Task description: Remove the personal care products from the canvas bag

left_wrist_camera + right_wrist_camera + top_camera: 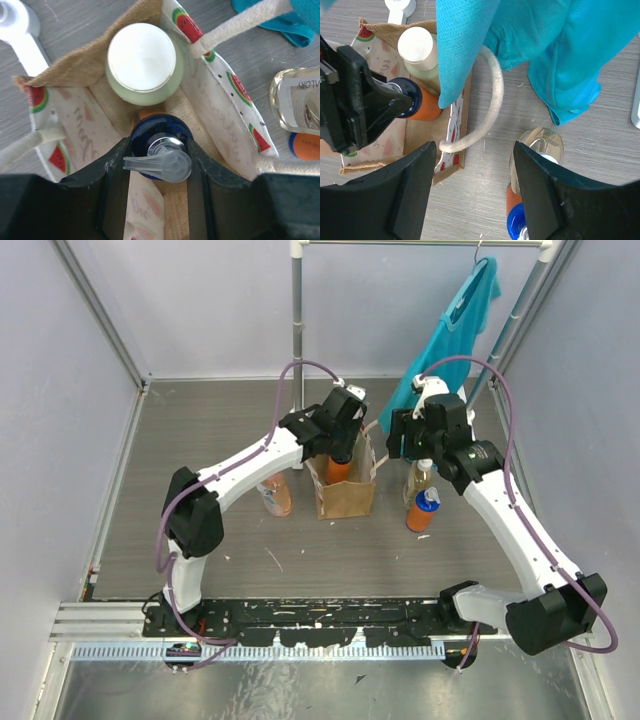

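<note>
My left gripper needs to let go of the orange bottle beside the pink bottle [252, 490], away from the canvas bag.
The canvas bag [345, 495] stands at mid-table with watermelon lining and rope handles [490, 100]. My left gripper [160, 152] is inside the bag's mouth, shut on the dark blue pump cap of an orange bottle [425, 106]. A pale green bottle with a cream cap [142, 60] stands in the bag beside it. My right gripper [472, 187] is open and empty above the table, just right of the bag. A clear yellowish bottle [421, 480] and an orange bottle with a blue cap [425, 512] stand right of the bag. A pink bottle [276, 496] stands left of it.
A teal t-shirt [455, 330] hangs from a rack at the back right, and its hem hangs clear of the bag, to the right of it. A white rack pole [297, 320] stands behind the bag, with its foot [20, 30] on the table.
</note>
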Robot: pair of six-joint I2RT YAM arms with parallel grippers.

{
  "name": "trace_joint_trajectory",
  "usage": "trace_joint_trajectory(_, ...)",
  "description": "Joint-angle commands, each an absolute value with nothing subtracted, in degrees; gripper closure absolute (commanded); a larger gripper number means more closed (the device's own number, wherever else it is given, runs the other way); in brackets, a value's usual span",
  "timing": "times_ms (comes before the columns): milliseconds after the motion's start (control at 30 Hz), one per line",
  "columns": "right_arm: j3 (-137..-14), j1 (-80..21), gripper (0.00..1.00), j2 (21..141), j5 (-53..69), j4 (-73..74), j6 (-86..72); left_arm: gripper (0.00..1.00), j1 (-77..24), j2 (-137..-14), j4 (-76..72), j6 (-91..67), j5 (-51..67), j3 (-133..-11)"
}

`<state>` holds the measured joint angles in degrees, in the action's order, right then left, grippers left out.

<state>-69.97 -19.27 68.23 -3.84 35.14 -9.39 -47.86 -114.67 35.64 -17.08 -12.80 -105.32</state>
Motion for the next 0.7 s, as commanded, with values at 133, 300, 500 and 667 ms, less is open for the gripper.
trace_joint_trajectory(133, -72.87, -19.24, 0.31, 71.12, 0.66, 28.56, -9.81, 0.87, -47.96, -106.86, 40.22, -13.03, -18.43, -114.82)
trace_joint_trajectory(300, -73.69, -19.25, 0.32, 73.14, 1.05, 27.1, -10.2, 0.86, -47.94, -106.37, 46.24, -11.39, -21.05, -123.03)
trace_joint_trajectory(500, -73.97, -19.22, 0.32, 75.79, 2.67, 25.94, -10.2, 0.83, -47.8, -103.8, 47.02, -8.27, -24.6, -128.92)
trace_joint_trajectory(667, -75.08, -19.27, 0.31, 78.56, 5.41, 24.9, -10.11, 0.83, -47.16, -103.31, 51.24, -6.65, -25.75, -135.29)
